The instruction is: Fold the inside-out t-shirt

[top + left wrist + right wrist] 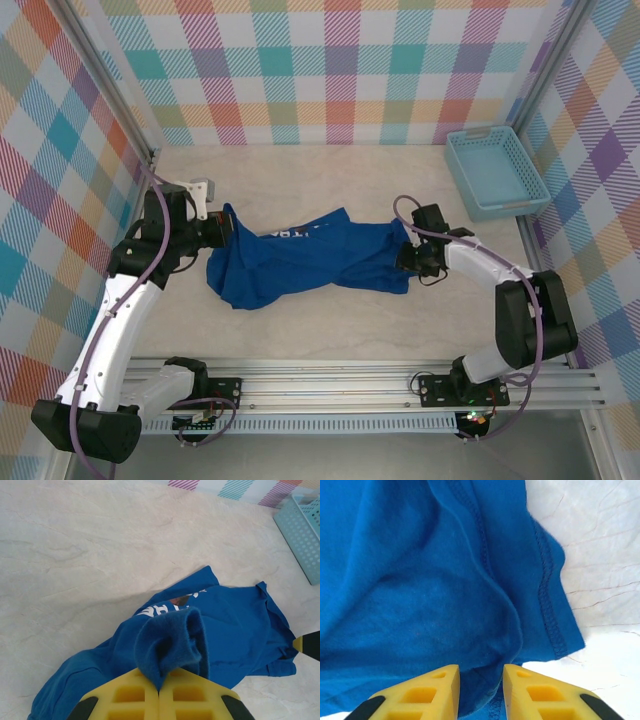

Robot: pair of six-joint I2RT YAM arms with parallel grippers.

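Observation:
The t-shirt lies bunched up in a narrow band. My right gripper needs to take its hem end (pixel 484 686) and help my left gripper lift and spread it before folding.
The inside-out t-shirt (pixel 300 260) lies crumpled across the middle of the table, a royal-blue cloth with faint white print (pixel 155 611) showing near its top edge. My left gripper (pixel 225 232) is at its left end, shut on a raised bunch of the blue cloth (pixel 170 645) pinched between the yellow jaws (pixel 160 687). My right gripper (pixel 405 250) is at the shirt's right end. Its jaws stand apart (pixel 481 680) with a fold of the t-shirt (pixel 420 580) lying in the gap between them, beside a stitched hem (pixel 547 605).
A light-blue plastic lattice basket (pixel 495 172) stands at the back right, also at the top right of the left wrist view (pixel 305 530). Checked walls close in the table on three sides. Bare tabletop (pixel 330 180) lies behind the shirt.

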